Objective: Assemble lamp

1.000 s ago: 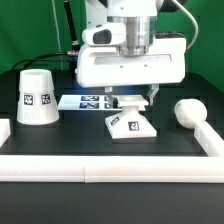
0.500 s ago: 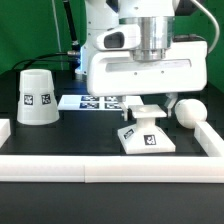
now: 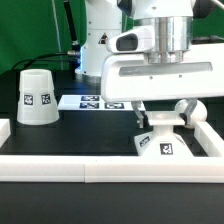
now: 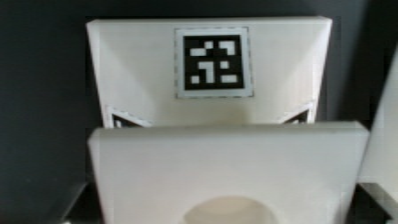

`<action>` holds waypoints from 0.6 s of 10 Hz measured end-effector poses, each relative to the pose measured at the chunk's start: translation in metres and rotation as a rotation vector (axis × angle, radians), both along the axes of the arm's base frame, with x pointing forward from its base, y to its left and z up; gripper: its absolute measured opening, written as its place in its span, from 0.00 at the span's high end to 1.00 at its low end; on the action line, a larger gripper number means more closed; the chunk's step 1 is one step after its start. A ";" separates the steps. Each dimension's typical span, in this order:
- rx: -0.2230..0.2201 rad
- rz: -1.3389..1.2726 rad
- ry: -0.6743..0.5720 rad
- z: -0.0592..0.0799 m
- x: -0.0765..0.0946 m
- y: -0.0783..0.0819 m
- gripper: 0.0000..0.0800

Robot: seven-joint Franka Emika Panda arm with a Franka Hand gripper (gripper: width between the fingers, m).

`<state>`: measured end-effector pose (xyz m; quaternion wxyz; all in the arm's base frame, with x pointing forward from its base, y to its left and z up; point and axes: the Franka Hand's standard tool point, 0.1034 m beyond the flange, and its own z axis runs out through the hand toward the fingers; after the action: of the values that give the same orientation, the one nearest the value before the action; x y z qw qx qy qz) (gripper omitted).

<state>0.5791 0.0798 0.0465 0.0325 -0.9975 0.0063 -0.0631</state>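
Next, my gripper releases the base block in the corner of the white bar [image 3: 184, 143] that is closest to the bulb.
My gripper [image 3: 160, 117] is shut on the white square base block [image 3: 158, 141] and holds it low over the black table at the exterior view's right, near the front rail. In the wrist view the base block [image 4: 214, 130] fills the frame, with its black tag and a round socket between the jaws. The bulb [image 3: 194, 110] lies just behind the gripper at the exterior view's right, partly hidden by it. The tapered shade [image 3: 35, 97] stands at the exterior view's left, far from the gripper.
The marker board [image 3: 92, 101] lies flat behind the middle of the table. A long white rail [image 3: 100, 166] runs along the front, with raised white ends at both sides [image 3: 212, 138]. The arm's white body looms over the right half.
The gripper has carried the base block from the middle of the table toward the exterior view's right and front. It now covers part of the bulb. The shade has not moved.
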 end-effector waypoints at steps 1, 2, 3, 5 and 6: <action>0.001 0.008 -0.003 0.000 0.002 0.005 0.33; 0.001 0.015 -0.005 0.000 0.003 0.010 0.33; 0.002 0.021 -0.010 0.001 0.006 0.014 0.33; -0.002 0.046 -0.029 -0.001 0.015 0.020 0.33; -0.002 0.044 -0.037 -0.001 0.022 0.020 0.33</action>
<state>0.6007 0.1002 0.0459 0.0328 -0.9961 -0.0164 -0.0808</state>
